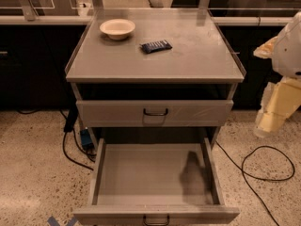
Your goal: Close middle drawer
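The middle drawer's front panel is next for my gripper, which should go there and close at the panel's corner (218,212) nearest the looping black cables.
The middle drawer (155,173) of the grey metal cabinet is pulled far out toward me. Its flat interior is bare, and its low front panel carries a small dark loop handle (156,219) at the bottom edge of the view. The taller-fronted top drawer (155,113) above it is pushed in. My arm and gripper (270,119) hang at the right edge of the view, to the right of the cabinet and apart from it, at about the height of the top drawer. The gripper holds nothing that I can see.
A cream bowl (117,28) and a dark blue snack packet (156,46) lie on the cabinet top (197,60). Black cables (268,166) loop on the speckled floor at the right, and a cable with a blue plug block (86,139) lies at the left. Dark counters stand behind.
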`<state>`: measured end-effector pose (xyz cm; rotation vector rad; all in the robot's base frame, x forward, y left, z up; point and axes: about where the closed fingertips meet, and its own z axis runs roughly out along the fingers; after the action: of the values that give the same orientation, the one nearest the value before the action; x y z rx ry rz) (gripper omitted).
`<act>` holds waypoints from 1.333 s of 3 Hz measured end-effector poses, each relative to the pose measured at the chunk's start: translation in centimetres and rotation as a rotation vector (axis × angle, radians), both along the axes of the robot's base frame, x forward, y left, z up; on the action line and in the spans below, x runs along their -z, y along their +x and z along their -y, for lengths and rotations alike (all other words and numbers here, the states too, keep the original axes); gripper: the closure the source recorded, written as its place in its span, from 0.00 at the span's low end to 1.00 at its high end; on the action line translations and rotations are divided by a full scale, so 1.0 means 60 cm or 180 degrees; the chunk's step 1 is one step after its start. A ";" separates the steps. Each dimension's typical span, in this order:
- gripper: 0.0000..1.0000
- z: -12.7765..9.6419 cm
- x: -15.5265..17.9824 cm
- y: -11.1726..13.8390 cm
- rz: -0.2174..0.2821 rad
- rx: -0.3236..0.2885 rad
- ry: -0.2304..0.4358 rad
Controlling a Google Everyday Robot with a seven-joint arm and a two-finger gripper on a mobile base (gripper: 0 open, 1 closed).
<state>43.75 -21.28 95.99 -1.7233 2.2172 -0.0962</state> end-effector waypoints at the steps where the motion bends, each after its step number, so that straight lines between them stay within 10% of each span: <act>1: 0.00 -0.012 0.095 -0.014 -0.0079 -0.0029 0.0094; 4: 0.00 -0.012 0.313 -0.064 -0.0344 0.0052 0.0080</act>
<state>39.90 -20.59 77.18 -1.7352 2.2990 0.0214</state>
